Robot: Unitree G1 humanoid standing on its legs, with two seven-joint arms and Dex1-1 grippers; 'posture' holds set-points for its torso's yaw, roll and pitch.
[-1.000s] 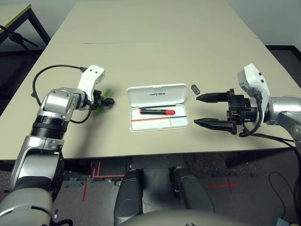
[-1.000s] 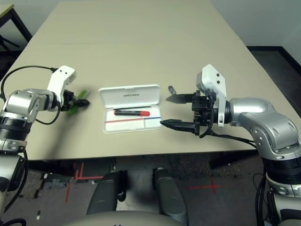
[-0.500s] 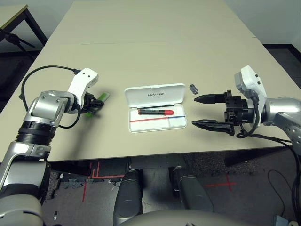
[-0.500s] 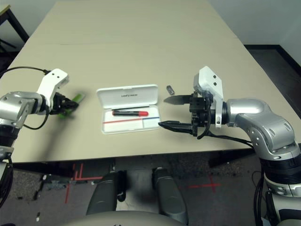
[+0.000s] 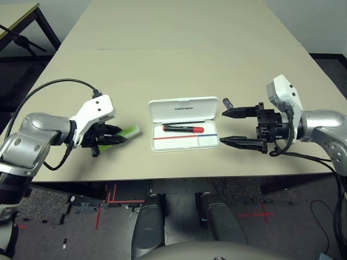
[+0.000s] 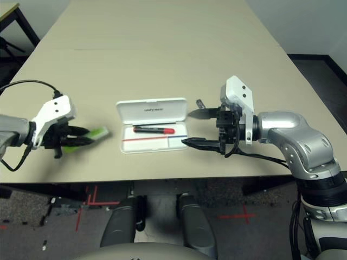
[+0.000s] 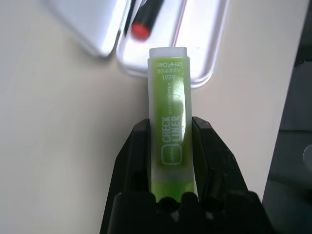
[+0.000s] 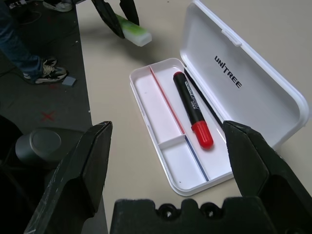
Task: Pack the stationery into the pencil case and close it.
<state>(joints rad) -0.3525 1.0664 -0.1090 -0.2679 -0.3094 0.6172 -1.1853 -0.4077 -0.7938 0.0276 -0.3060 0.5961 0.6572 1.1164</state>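
I need to let go of the lime-green highlighter with my left gripper in the tray [image 5: 176, 143] [image 7: 203, 17], between the red divider and the tray's front edge.
The white pencil case [image 5: 162, 111] lies open at mid-table, lid flat toward the far side. Inside its tray rests the black marker with a red cap [image 5: 182, 129]. To the case's left, my left gripper [image 5: 115, 136] is shut on the lime-green highlighter [image 5: 127, 131], which sticks out of the fingers toward the case a little above the table. In the left wrist view the highlighter [image 7: 169, 122] sits squeezed between both fingers [image 7: 134, 156]. A tiny dark clip [image 5: 227, 102] lies by the case's far right corner. My right gripper [image 5: 223, 127] stands open just right of the tray, nothing in it.
The table's front edge [image 5: 162, 174] runs close behind both grippers. A black cable [image 5: 54, 86] loops over the left arm. The far half of the table [image 5: 179, 43] is bare. Another table's corner [image 5: 16, 11] shows at the far left.
My left gripper has drawn back toward the front edge with the highlighter, which now points at the case. The right gripper has edged slightly closer to the case.
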